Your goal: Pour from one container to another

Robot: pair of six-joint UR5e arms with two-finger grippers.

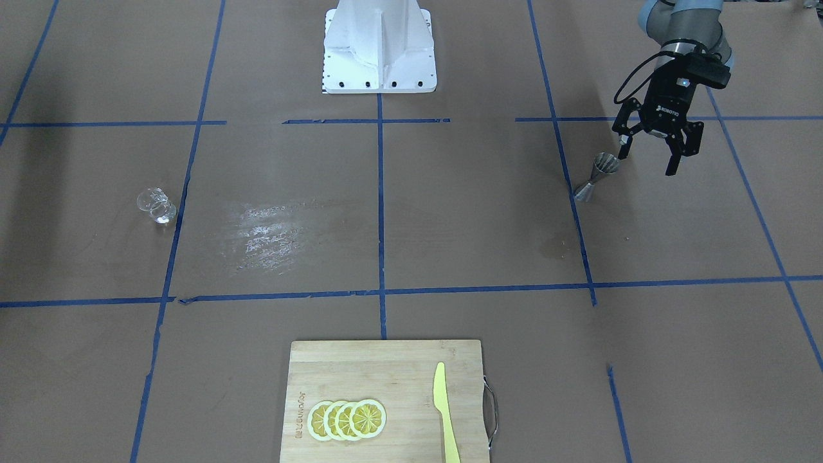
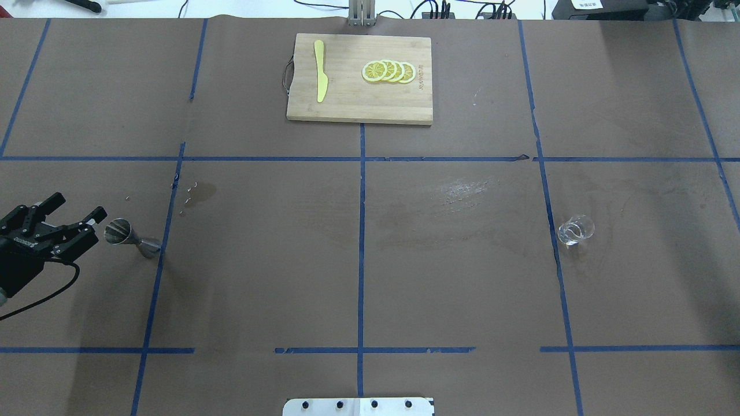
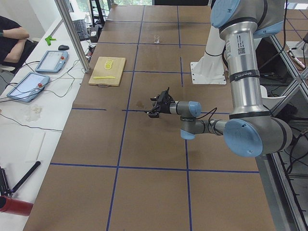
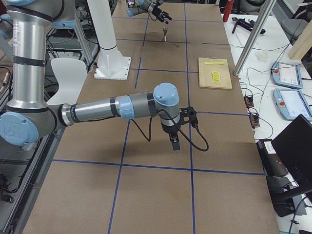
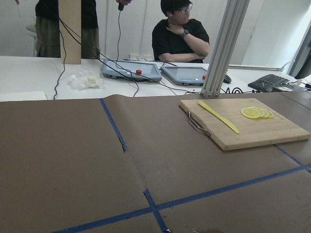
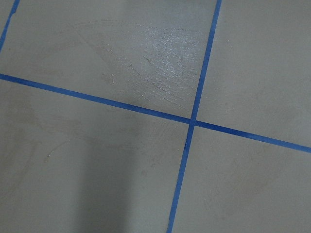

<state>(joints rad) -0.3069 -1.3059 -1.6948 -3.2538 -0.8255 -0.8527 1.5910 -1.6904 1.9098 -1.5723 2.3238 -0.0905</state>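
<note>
My left gripper should grip the steel hourglass jigger at its narrow middle (image 1: 593,181), well below the jigger's top rim.
The clear glass cup (image 1: 156,206) (image 2: 576,230) stands alone on the brown table, on my right side, with no gripper near it. On my left side the steel hourglass jigger (image 1: 598,175) (image 2: 132,237) stands upright beside a blue tape line. My left gripper (image 1: 648,162) (image 2: 81,208) hovers open just beside and above the jigger's top rim, holding nothing. One fingertip (image 1: 622,153) is close to the rim. My right gripper (image 4: 174,140) shows only in the exterior right view, high over the table, and it is open.
A wooden cutting board (image 2: 347,110) with lemon slices (image 2: 388,71) and a yellow knife (image 2: 319,70) lies at the table's far edge. A shiny wet patch (image 1: 270,235) marks the middle. The robot base (image 1: 379,51) stands at the near edge. A person (image 5: 181,36) sits beyond the table.
</note>
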